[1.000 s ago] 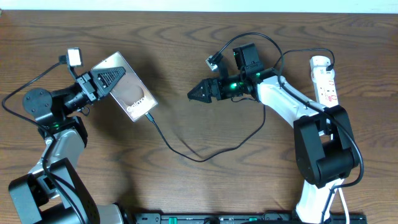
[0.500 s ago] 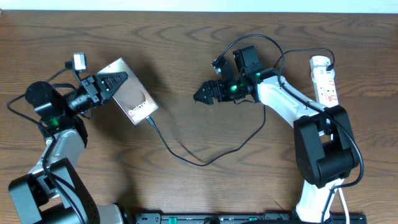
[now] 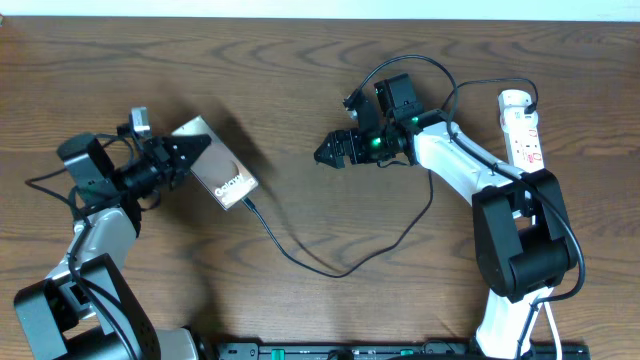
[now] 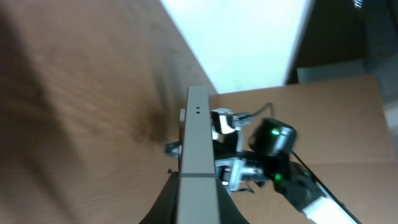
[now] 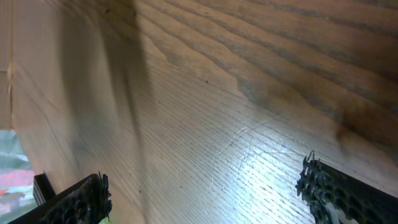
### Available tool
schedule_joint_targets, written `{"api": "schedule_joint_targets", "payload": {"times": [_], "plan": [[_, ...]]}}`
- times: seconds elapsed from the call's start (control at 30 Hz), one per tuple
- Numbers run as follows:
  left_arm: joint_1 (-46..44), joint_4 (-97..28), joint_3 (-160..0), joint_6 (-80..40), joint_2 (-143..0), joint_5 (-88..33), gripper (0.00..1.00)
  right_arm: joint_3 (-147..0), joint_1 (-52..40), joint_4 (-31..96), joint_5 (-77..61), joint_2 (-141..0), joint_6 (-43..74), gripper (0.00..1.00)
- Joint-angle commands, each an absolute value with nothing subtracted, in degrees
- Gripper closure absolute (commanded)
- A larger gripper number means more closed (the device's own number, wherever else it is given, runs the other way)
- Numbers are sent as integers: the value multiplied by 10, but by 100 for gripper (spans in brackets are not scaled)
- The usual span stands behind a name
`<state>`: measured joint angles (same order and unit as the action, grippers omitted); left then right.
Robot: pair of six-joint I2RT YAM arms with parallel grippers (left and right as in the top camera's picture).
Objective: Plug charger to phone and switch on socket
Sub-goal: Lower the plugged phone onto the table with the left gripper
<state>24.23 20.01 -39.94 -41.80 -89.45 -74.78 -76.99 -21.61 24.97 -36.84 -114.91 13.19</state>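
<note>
I should use my left gripper to let go of the phone flat on the wooden table (image 3: 236,218) with the black charger cable still plugged into it.
The phone (image 3: 222,172) is held in the air above the table, its "Galaxy" lettering facing up. My left gripper (image 3: 196,150) is shut on its upper end. In the left wrist view the phone (image 4: 198,143) shows edge-on as a grey strip between my fingers (image 4: 198,208). The black charger cable (image 3: 340,268) runs from the phone's lower end in a loop towards the right arm, and its plug tip (image 3: 246,204) sits at the phone's port. My right gripper (image 3: 322,153) is open and empty above the table (image 5: 208,196). The white socket (image 3: 522,125) lies at the far right.
The right arm (image 3: 450,165) lies between the cable loop and the socket. The right arm (image 4: 273,155) also shows beyond the phone in the left wrist view. A black rail (image 3: 400,350) runs along the table's front edge.
My left gripper has lowered the phone and shifted it slightly right and towards the front. The cable loop slid with it. My right gripper drew back a little to the right.
</note>
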Motion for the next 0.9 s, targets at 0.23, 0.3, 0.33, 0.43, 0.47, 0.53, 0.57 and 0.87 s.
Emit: {"api": "schedule_joint_targets", "payload": {"times": [0.23, 0.3, 0.33, 0.43, 0.47, 0.53, 0.57, 0.87], "plan": [[220, 69, -405, -330, -887, -607, 93, -827, -215, 329, -295, -1147, 132, 1], [216, 44, -405, -330, -887, -568, 93, -840, -216, 352, -270, -1147, 132, 2], [214, 29, -405, -330, -887, -548, 93, -847, -218, 363, -255, -1147, 132, 2], [207, -24, -405, -326, -887, -483, 93, -864, -224, 389, -225, -1147, 132, 2], [205, -38, -405, -326, -887, -466, 93, -868, -226, 395, -220, -1147, 132, 2], [200, -65, -405, -325, -887, -429, 93, -874, -229, 400, -215, -1147, 132, 2], [197, -76, -405, -322, -887, -413, 93, -876, -230, 401, -212, -1147, 132, 3], [188, -102, -394, -318, -888, -367, 93, -878, -237, 401, -209, -1147, 132, 2]]}}
